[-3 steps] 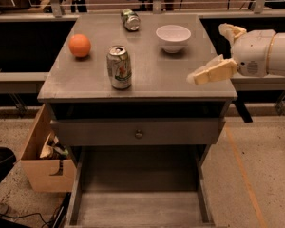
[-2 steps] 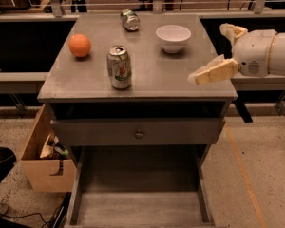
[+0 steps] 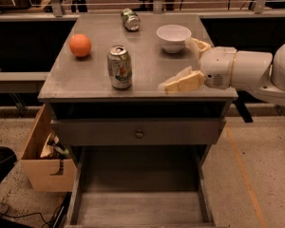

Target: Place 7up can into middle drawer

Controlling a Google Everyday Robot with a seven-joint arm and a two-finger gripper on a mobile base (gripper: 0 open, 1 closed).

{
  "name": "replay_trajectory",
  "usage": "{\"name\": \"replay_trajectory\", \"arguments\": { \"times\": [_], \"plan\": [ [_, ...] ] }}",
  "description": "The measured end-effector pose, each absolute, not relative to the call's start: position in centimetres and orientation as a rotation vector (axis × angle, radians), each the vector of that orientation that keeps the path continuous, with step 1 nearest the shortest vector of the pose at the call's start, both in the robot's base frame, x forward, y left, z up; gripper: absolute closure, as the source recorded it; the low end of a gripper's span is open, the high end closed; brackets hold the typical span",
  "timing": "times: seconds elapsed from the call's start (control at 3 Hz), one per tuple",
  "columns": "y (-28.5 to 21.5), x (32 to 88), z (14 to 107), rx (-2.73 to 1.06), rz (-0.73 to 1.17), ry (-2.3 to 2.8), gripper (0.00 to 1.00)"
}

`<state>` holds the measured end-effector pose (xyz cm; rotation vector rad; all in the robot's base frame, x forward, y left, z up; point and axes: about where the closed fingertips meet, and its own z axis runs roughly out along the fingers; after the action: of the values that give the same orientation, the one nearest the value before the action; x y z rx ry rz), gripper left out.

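Observation:
My gripper will close around the middle of the standing 7up can (image 3: 119, 65), which is close to the front edge of the top of the cabinet.
The 7up can (image 3: 119, 66) stands upright on the grey cabinet top (image 3: 90, 82), near its front edge, left of centre. My gripper (image 3: 189, 64) is open and empty, over the right part of the top, about a can's width to the right of the can. One pale finger (image 3: 183, 82) reaches toward the can, the other (image 3: 199, 46) lies near the bowl. The middle drawer (image 3: 137, 208) is pulled out at the bottom of the view, its bare floor showing.
An orange ball (image 3: 80, 45) sits at the left of the top. A white bowl (image 3: 173, 36) stands at the back right, and a darker can (image 3: 130, 19) lies on its side at the back. The shut drawer front with a knob (image 3: 139, 133) is above the open drawer. A cardboard box (image 3: 42, 163) stands on the floor at the left.
My gripper has moved left over the cabinet top, closer to the 7up can. The can and the other objects have not moved.

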<state>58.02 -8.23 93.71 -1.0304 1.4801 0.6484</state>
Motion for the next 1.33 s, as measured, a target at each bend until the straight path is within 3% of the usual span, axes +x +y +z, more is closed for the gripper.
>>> {"name": "replay_trajectory", "arguments": {
  "times": [1.33],
  "plan": [
    [1.9, 61.4, 92.4, -1.056, 0.804, 1.324, 0.0]
  ]
}}
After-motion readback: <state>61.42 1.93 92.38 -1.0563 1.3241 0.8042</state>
